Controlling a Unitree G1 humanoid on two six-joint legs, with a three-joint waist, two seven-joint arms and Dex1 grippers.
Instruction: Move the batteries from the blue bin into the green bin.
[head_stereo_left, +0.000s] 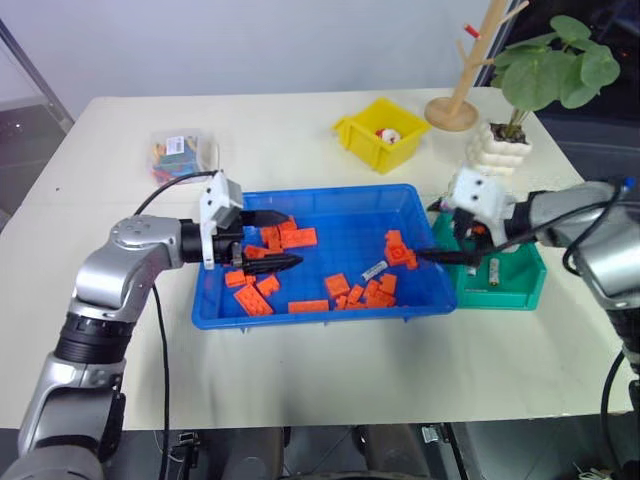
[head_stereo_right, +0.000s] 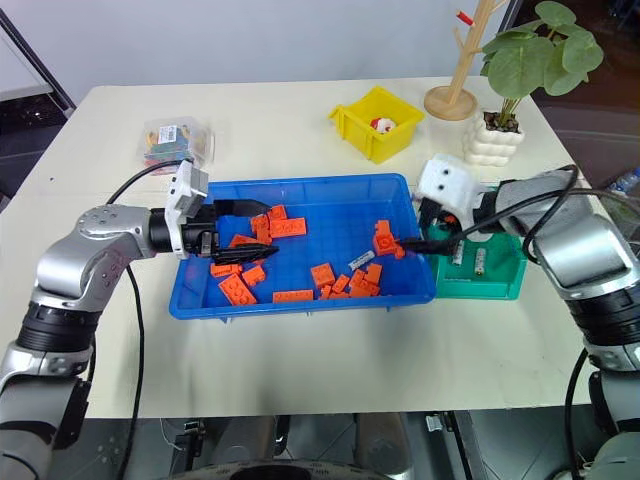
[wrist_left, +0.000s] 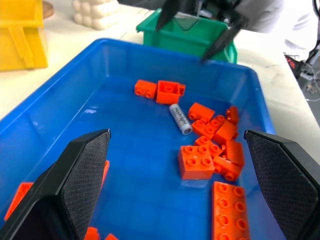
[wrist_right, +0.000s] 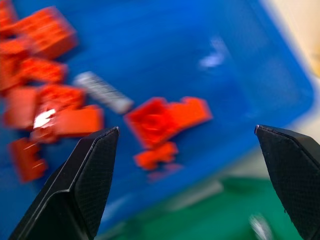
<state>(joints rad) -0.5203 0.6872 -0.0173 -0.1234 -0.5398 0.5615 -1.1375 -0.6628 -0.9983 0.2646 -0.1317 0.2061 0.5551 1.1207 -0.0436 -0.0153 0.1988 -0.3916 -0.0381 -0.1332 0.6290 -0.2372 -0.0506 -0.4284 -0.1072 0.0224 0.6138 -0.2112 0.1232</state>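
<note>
I need to next move my right gripper to the silver battery's middle (head_stereo_left: 375, 270) (wrist_right: 103, 92), between the orange bricks in the blue bin, and close it there.
The blue bin (head_stereo_left: 330, 232) sits mid-table, holding several orange bricks (head_stereo_left: 298, 237) and one silver battery (head_stereo_left: 374, 269), also seen as the battery (wrist_left: 180, 118) in the left wrist view. The green bin (head_stereo_left: 512, 292) stands against its right end, with two batteries (head_stereo_right: 479, 262) inside. My left gripper (head_stereo_left: 295, 237) is open over the blue bin's left end, above bricks. My right gripper (head_stereo_right: 410, 222) is open over the blue bin's right rim beside the green bin, a short way right of the loose battery (wrist_right: 102, 92). Nothing is held.
A yellow bin (head_stereo_left: 380, 132) stands behind the blue one. At the back left is a clear box (head_stereo_left: 180, 152) of coloured pieces. A wooden stand (head_stereo_left: 455, 105) and a potted plant (head_stereo_left: 505, 145) stand at the back right, just behind the green bin.
</note>
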